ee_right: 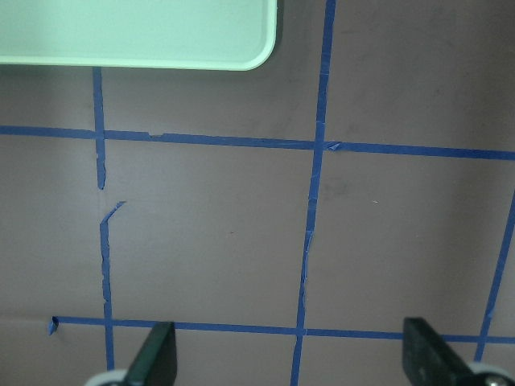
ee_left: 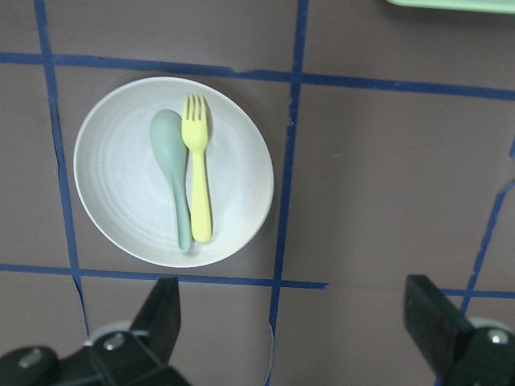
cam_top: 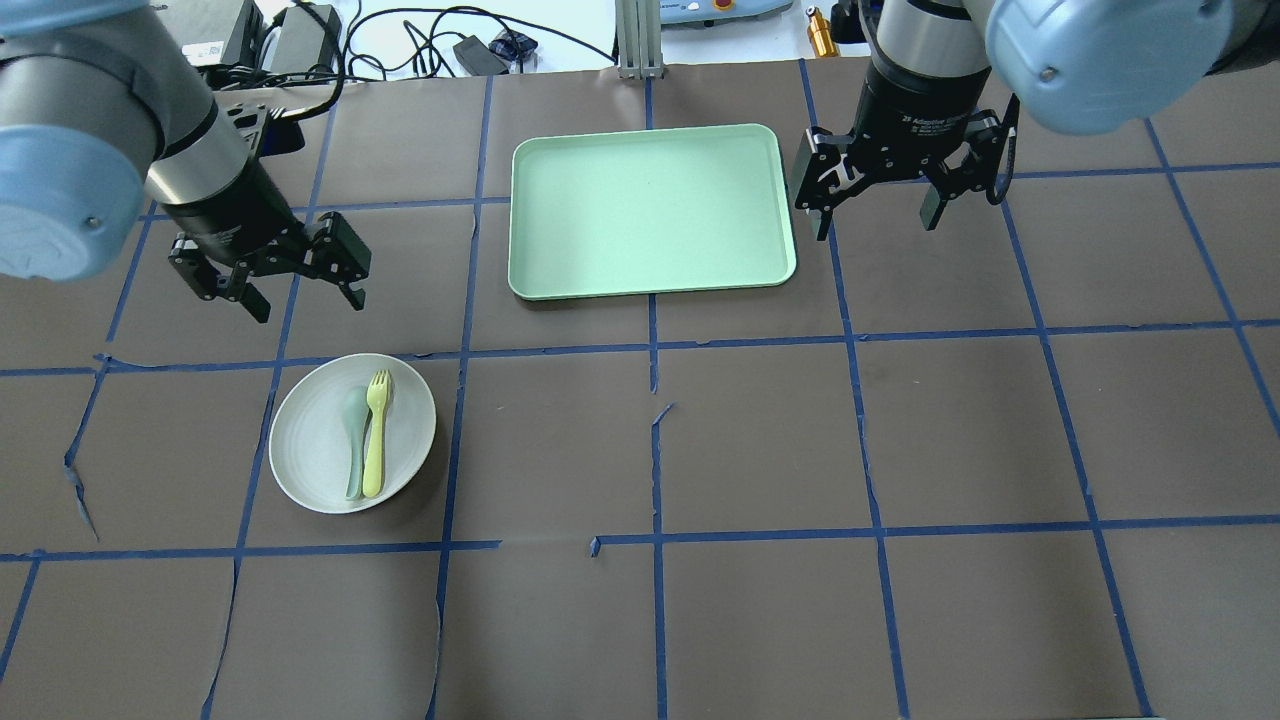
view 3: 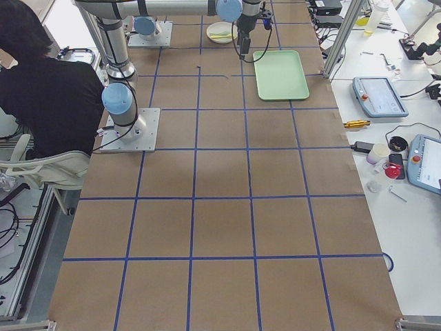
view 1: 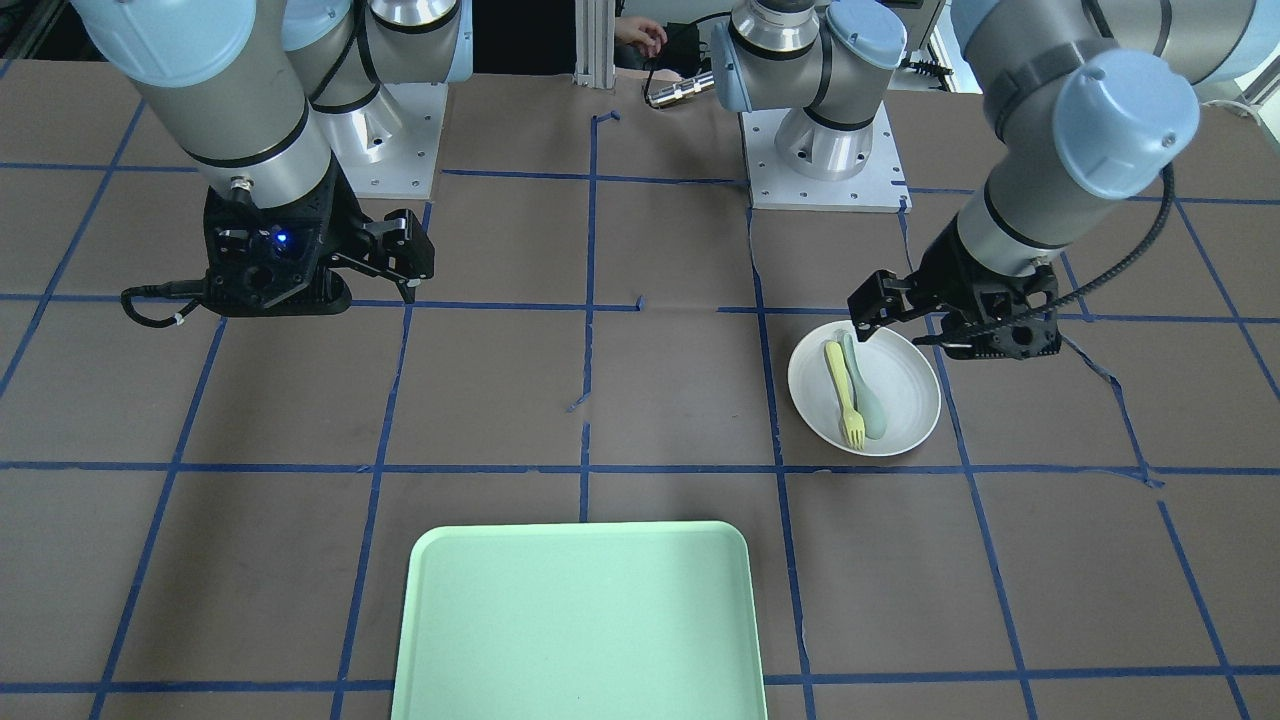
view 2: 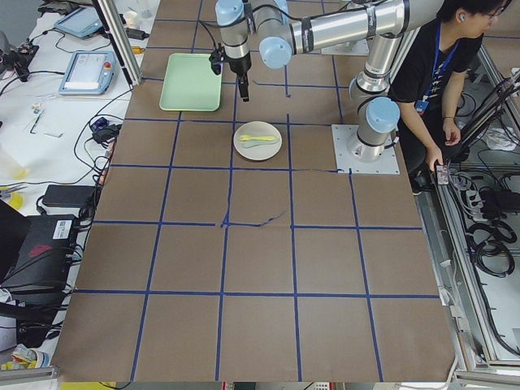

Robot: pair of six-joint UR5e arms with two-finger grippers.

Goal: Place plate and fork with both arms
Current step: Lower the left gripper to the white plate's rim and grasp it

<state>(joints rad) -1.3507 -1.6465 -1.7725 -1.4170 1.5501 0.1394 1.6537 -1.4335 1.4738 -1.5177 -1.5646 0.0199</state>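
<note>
The off-white plate's rim point(view 1: 932, 366) point(ee_left: 80, 199) on the grey-green spoon's side, opposite the pale-yellow fork, is next for my left gripper to go to and close on.
The off-white plate point(cam_top: 305, 455) lies on the brown table at the robot's left front, also seen in the front view point(view 1: 908, 395) and the left wrist view point(ee_left: 117, 185). The pale-yellow fork point(cam_top: 376, 432) point(view 1: 843, 385) point(ee_left: 199, 177) lies in it, beside a grey-green spoon point(cam_top: 354, 428) point(ee_left: 170, 157). My left gripper point(cam_top: 305, 298) point(view 1: 910, 338) point(ee_left: 298, 322) is open and empty, hovering just beyond the plate's far edge. My right gripper point(cam_top: 876, 215) point(view 1: 392, 275) point(ee_right: 291, 354) is open and empty, above bare table to the right of the tray.
The rectangular light-green tray point(cam_top: 650, 210) point(view 1: 580, 620) lies at the far middle of the table with nothing in it; its corner shows in the right wrist view point(ee_right: 137, 32). Blue tape lines grid the brown table cover. An operator sits beside the robot bases in the side views.
</note>
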